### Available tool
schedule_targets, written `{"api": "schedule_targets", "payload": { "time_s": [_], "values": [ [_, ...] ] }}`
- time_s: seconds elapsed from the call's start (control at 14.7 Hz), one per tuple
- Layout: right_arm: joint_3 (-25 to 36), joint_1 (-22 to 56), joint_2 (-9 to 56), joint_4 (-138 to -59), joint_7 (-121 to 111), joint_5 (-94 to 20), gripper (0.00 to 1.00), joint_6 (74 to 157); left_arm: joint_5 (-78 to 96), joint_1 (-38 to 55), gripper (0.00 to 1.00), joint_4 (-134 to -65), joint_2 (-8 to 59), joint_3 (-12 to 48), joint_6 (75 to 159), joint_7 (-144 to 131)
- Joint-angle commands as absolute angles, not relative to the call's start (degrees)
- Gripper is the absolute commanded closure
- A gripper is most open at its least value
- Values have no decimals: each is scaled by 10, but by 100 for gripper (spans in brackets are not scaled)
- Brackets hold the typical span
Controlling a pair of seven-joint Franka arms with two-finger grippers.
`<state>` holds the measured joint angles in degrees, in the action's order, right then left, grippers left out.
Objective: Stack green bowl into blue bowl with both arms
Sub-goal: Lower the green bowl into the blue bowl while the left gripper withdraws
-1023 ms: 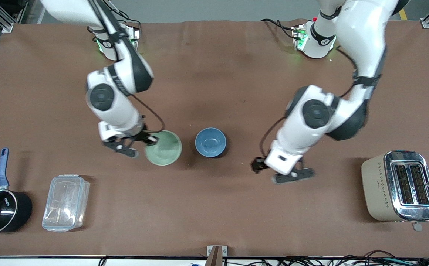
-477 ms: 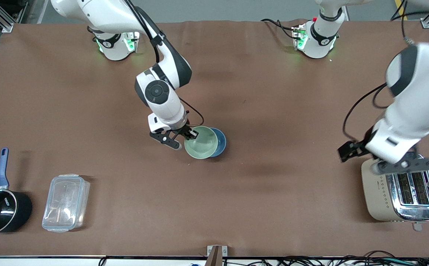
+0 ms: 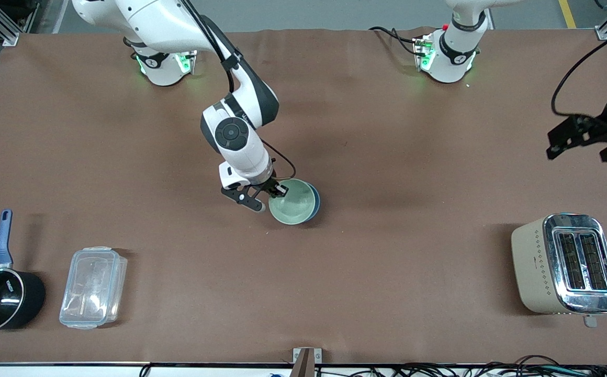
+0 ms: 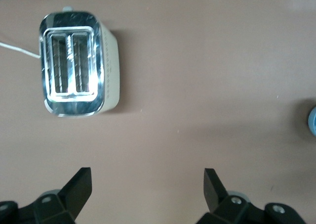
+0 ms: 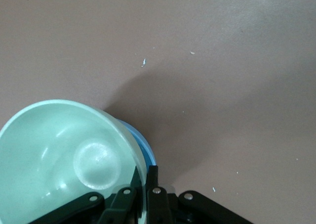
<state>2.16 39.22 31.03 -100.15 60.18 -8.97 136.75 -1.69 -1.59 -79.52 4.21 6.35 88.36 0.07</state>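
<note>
I need to lower the green bowl into the blue bowl (image 3: pixel 298 201) (image 5: pixel 83 182) in the middle of the table with my right gripper before I let go of it.
The pale green bowl (image 3: pixel 294 201) is held above the blue bowl (image 3: pixel 316 201), which shows only as a blue crescent beside it, mid-table. My right gripper (image 3: pixel 277 190) is shut on the green bowl's rim on the side toward the right arm's end. In the right wrist view the fingers pinch the green bowl's (image 5: pixel 64 155) wall, with the blue bowl's rim (image 5: pixel 146 147) just under it and the right gripper (image 5: pixel 146 173) at the rim. My left gripper (image 3: pixel 583 145) is open and empty, up over the left arm's end of the table; its wrist view (image 4: pixel 147 177) shows bare table between its fingers.
A beige and chrome toaster (image 3: pixel 565 264) stands toward the left arm's end, also in the left wrist view (image 4: pixel 76 70). A clear plastic container (image 3: pixel 93 288) and a black saucepan with a blue handle (image 3: pixel 0 296) stand toward the right arm's end, near the front camera.
My right gripper carried the green bowl toward the left arm's end and over the blue bowl. My left arm drew away from the bowls, up and toward its end of the table.
</note>
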Motion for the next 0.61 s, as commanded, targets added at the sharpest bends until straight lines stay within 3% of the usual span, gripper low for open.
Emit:
{"api": "schedule_targets", "payload": {
  "time_s": [0.0, 0.2, 0.55],
  "values": [
    [27, 398, 329, -983, 606, -102, 99, 1369, 11, 28, 0, -812, 25, 3, 879, 10],
    [28, 398, 330, -983, 606, -102, 98, 1375, 13, 29, 0, -857, -17, 3, 876, 9],
    [27, 409, 337, -984, 610, -103, 98, 1376, 12, 27, 0, -858, -10, 23, 860, 5]
  ]
}}
